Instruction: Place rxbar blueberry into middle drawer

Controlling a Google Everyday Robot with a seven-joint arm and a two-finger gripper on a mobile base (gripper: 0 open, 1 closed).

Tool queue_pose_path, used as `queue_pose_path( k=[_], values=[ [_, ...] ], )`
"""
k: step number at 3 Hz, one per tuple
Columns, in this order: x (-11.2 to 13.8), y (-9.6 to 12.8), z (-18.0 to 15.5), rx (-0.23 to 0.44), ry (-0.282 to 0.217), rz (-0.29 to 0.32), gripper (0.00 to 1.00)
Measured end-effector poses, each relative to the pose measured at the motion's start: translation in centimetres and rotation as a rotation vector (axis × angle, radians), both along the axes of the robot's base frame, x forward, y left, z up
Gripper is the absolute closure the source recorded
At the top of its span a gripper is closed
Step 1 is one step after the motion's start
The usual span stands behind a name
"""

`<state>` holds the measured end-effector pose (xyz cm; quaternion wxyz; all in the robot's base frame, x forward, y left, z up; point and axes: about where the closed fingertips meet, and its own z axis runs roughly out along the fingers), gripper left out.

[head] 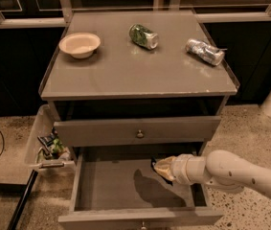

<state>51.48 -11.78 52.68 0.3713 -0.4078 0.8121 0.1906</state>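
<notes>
My gripper should release the rxbar blueberry near the centre of the middle drawer's grey bottom (143, 174), below the round knob.
The middle drawer (111, 188) is pulled open at the bottom of the grey cabinet; its grey floor shows only the arm's shadow. My gripper (160, 169) reaches in from the right and hovers over the drawer's right half, a little above the floor. It is shut on a dark flat thing, the rxbar blueberry (153, 165), of which only a thin dark edge shows at the tip.
The closed upper drawer front with a round knob (140, 134) is just above the gripper. On the cabinet top stand a beige bowl (80, 43), a green crushed can (143, 36) and a silver crushed can (204, 51). A clear side bin (43, 150) with snacks hangs at the left.
</notes>
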Motion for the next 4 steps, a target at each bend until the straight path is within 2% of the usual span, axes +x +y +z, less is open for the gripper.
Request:
queue_pose_path(
  k=[1,2,3,4],
  values=[
    [0.0,0.0,-0.1,0.001,0.001,0.000,1.00],
    [1.9,-0.1,-2.0,-0.012,-0.040,0.045,1.00],
    [4.6,0.5,-4.3,-0.058,-0.128,0.170,1.00],
    [5.2,1.7,-7.3,-0.109,-0.170,0.313,1.00]
  ],
)
